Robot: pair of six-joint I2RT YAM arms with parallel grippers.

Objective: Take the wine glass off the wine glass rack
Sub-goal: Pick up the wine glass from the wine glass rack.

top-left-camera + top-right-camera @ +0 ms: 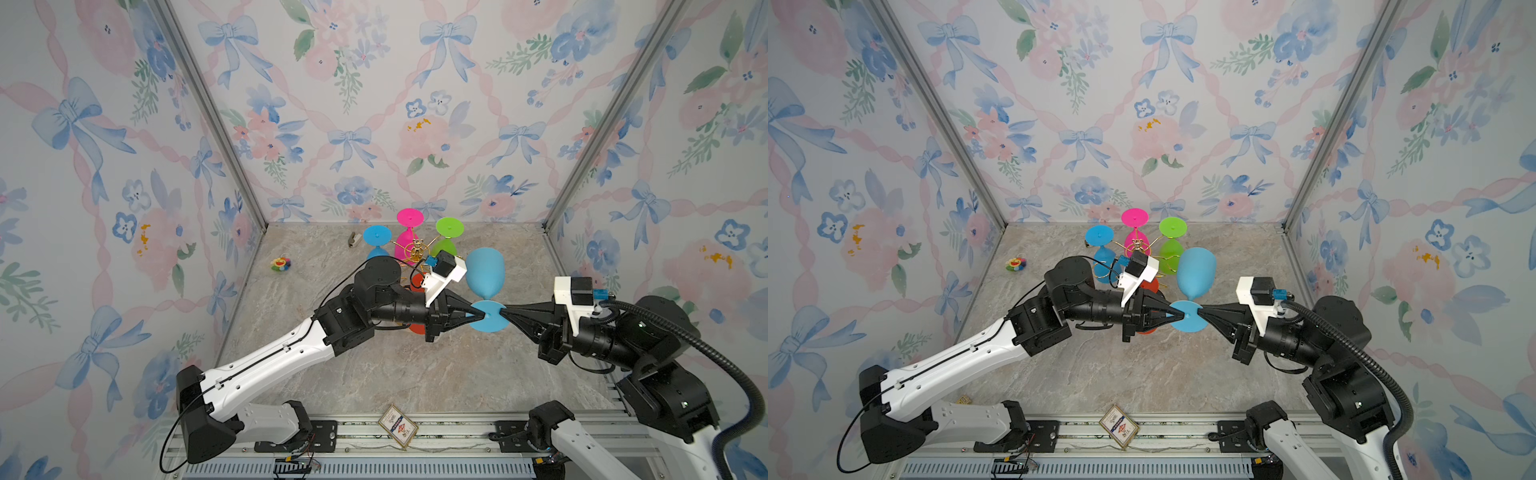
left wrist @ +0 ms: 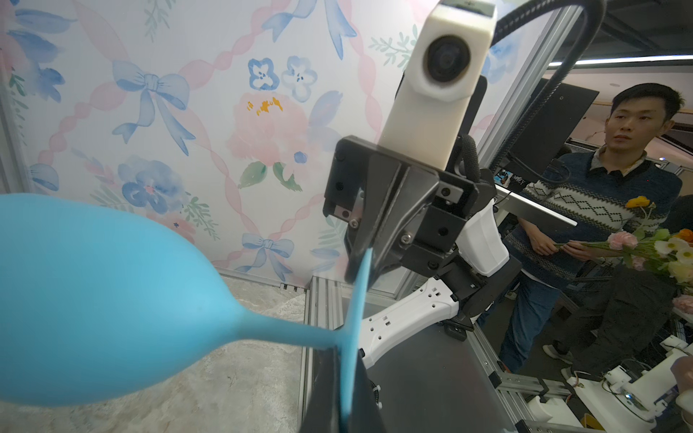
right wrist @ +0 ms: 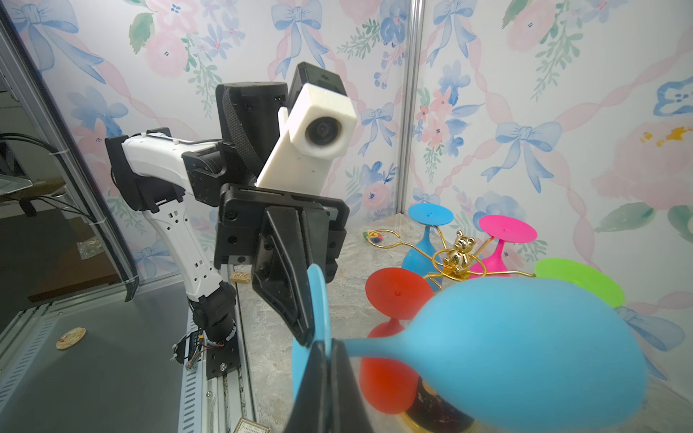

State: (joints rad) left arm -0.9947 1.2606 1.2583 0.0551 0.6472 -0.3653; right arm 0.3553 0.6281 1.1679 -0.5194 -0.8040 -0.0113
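Note:
Next, I let go with my right gripper, as both grippers pinch the wine glass's foot, and take the bowl's rim [image 1: 485, 252] with it once my left gripper turns the bowl up.
A light blue wine glass [image 1: 484, 270] [image 1: 1196, 268] hangs in the air to the right of the wine glass rack [image 1: 417, 249] [image 1: 1138, 247], clear of its arms. Its bowl points toward the back wall. My left gripper [image 1: 478, 316] [image 2: 347, 360] is shut on the left edge of the glass's round foot [image 1: 490, 322]. From the opposite side my right gripper [image 1: 503, 311] [image 3: 326, 348] is shut on the same foot. The gold bear of the rack [image 3: 459, 255] shows behind the bowl [image 3: 525, 356]. Several other glasses hang upside down on the rack.
On the rack are a blue glass [image 1: 377, 237], a pink one [image 1: 409, 218], a green one [image 1: 449, 226] and a red one [image 3: 397, 296] under my left arm. A small flower toy [image 1: 280, 263] lies at the left. A card [image 1: 398, 426] rests on the front rail.

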